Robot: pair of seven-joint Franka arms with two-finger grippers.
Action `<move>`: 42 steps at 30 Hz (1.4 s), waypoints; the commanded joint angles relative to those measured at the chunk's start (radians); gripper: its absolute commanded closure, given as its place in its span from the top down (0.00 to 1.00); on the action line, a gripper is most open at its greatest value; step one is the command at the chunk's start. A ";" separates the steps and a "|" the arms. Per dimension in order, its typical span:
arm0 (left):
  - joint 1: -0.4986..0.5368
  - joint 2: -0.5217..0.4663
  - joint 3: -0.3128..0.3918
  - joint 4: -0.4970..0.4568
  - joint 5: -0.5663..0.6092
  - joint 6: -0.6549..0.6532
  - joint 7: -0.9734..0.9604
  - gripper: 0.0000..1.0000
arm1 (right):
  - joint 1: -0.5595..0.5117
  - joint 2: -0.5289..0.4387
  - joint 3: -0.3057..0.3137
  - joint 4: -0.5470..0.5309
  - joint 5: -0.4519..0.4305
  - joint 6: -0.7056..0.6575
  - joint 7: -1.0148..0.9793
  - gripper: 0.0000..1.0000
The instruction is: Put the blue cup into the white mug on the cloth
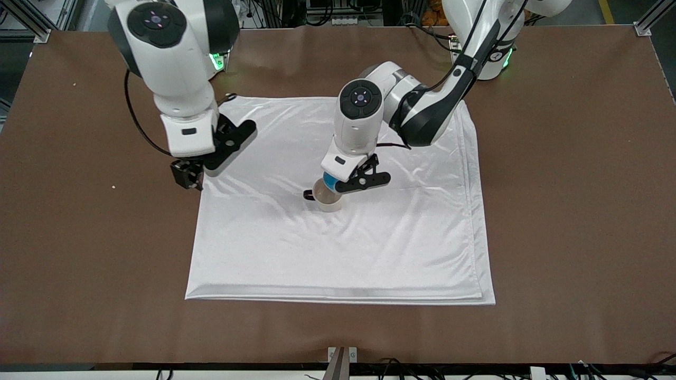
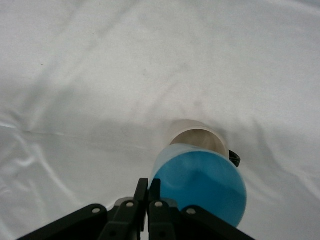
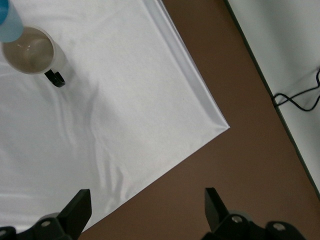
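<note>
The blue cup, now held just over the mug's mouth, will be let go by my left gripper down inside the opening of the black-handled white mug (image 1: 329, 191) (image 2: 200, 143).
The white mug (image 1: 329, 201) with a small black handle stands upright on the cloth (image 1: 338, 253) near its middle. My left gripper (image 1: 334, 182) is shut on the rim of the blue cup (image 1: 330, 181) and holds it just over the mug's mouth. In the left wrist view the blue cup (image 2: 200, 184) is pinched at its rim by my left gripper (image 2: 148, 186), and the mug (image 2: 196, 136) shows beneath it. My right gripper (image 1: 186, 180) is open and empty over the cloth's edge toward the right arm's end. The right wrist view shows the mug (image 3: 31, 51) and a part of the cup (image 3: 9, 22).
The brown table (image 1: 570, 211) surrounds the cloth on all sides. The cloth's corner and folded edge (image 3: 200, 100) lie under my right gripper (image 3: 147, 202). A black cable (image 3: 300, 97) runs on a pale floor past the table's edge.
</note>
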 commanded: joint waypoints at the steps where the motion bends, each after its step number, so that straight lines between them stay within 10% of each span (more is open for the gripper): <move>1: -0.015 0.030 0.007 0.020 -0.007 0.031 -0.019 0.00 | -0.045 -0.059 0.011 -0.025 -0.010 -0.042 0.113 1.00; 35: -0.047 0.148 0.007 0.015 -0.007 0.154 -0.005 0.00 | -0.444 -0.196 0.007 0.015 0.194 -0.276 0.199 1.00; 39: -0.050 0.153 0.007 0.015 -0.007 0.159 -0.005 0.31 | -0.471 -0.193 0.007 0.017 0.194 -0.280 0.199 1.00; 42: -0.052 0.156 0.007 0.015 -0.004 0.159 0.007 0.93 | -0.478 -0.191 0.005 0.020 0.193 -0.280 0.207 1.00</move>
